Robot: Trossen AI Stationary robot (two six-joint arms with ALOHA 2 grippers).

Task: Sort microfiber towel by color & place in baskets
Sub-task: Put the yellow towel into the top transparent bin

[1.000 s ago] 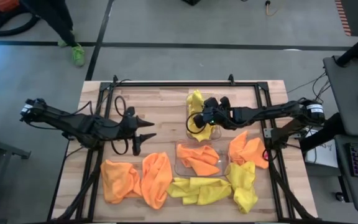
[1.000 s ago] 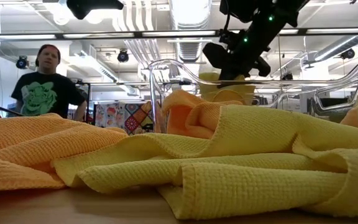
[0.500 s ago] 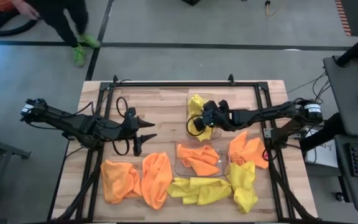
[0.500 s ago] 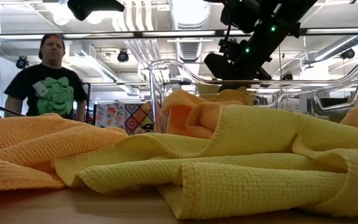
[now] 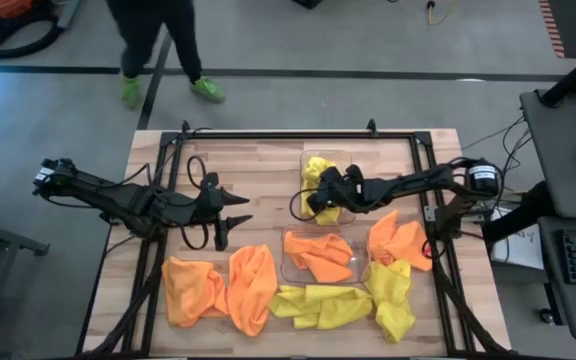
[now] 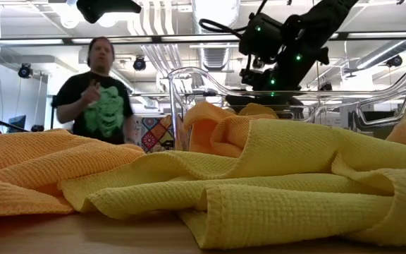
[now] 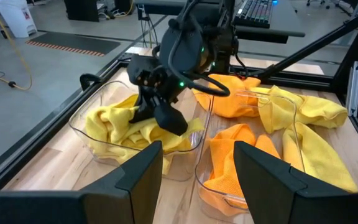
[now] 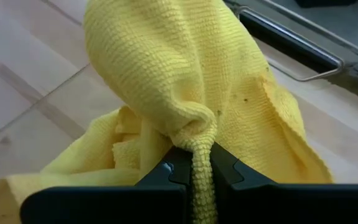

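Note:
The left gripper should grasp the far half (image 5: 242,270) of the orange towel between another orange towel and a yellow towel.
My right gripper (image 5: 315,203) is shut on a yellow microfiber towel (image 5: 320,172) and reaches down into the far clear basket (image 7: 86,134), where more yellow cloth lies. The near basket (image 5: 286,270) beside it holds an orange towel (image 5: 318,255). My left gripper (image 5: 246,208) hangs open over bare wood left of the baskets, pointing toward them, with nothing between its fingers. Loose towels lie crumpled along the table's near edge: two orange ones (image 5: 218,288) and two yellow ones (image 5: 323,305). My right gripper pinches a bunched, rope-like fold of the yellow towel (image 8: 199,155) between its two fingers (image 8: 166,173). The fingers slant downward from the table's right side. Beyond them the cloth bulges out and its lower part rests on the yellow cloth in the basket (image 7: 120,118).
Another orange towel (image 5: 400,240) lies at the table's right, beside the near basket. A black metal frame (image 5: 268,135) runs round the tabletop. A person (image 6: 99,106) walks past beyond the far edge. Bare wood (image 5: 258,165) shows at the far left.
My right gripper has sunk into the far basket and shifted a little toward the table's left, staying shut on the yellow towel. The towel has come down with it and now rests in the basket. The person beyond the table has walked rightward.

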